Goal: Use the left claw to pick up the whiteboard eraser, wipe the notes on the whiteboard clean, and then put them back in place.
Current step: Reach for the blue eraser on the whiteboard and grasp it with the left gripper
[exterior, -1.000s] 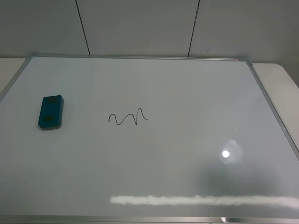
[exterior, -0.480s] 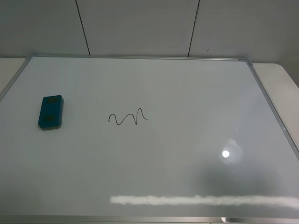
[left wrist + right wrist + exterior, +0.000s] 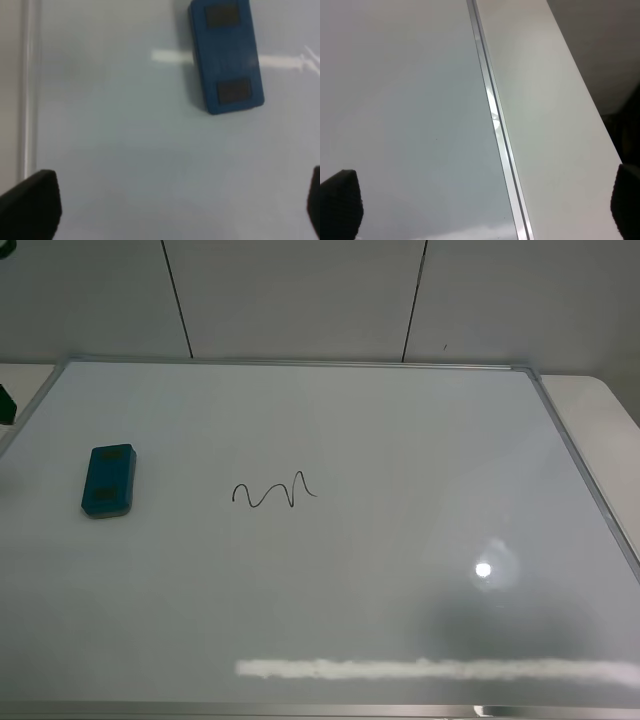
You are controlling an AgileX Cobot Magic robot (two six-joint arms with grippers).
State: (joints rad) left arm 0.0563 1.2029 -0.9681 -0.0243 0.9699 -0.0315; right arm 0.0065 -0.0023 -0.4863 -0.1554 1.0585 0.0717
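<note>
My left gripper is to go to the whiteboard eraser next and close on its middle (image 3: 109, 476) (image 3: 227, 56), across its long sides between its dark patches.
The whiteboard (image 3: 400, 440) fills most of the exterior high view. The teal-blue whiteboard eraser (image 3: 108, 480) lies flat near the board's left edge. The notes (image 3: 275, 492), a black wavy squiggle, are to its right. In the left wrist view the eraser (image 3: 226, 52) lies on the board ahead of my left claw (image 3: 172, 210), which is open and empty, its fingertips (image 3: 30, 205) wide apart and clear of the eraser. A dark part of the left arm (image 3: 4, 403) shows at the exterior view's left edge. My right gripper (image 3: 482, 205) is open and empty.
The board's silver frame (image 3: 27, 90) runs beside the left claw. In the right wrist view the frame's right rail (image 3: 495, 120) lies below the gripper, with the white table (image 3: 545, 100) beyond it. A grey panelled wall (image 3: 300, 295) stands behind the board.
Dark parts of the left arm have come into the exterior view at its left edge. The eraser and the squiggle have not moved.
</note>
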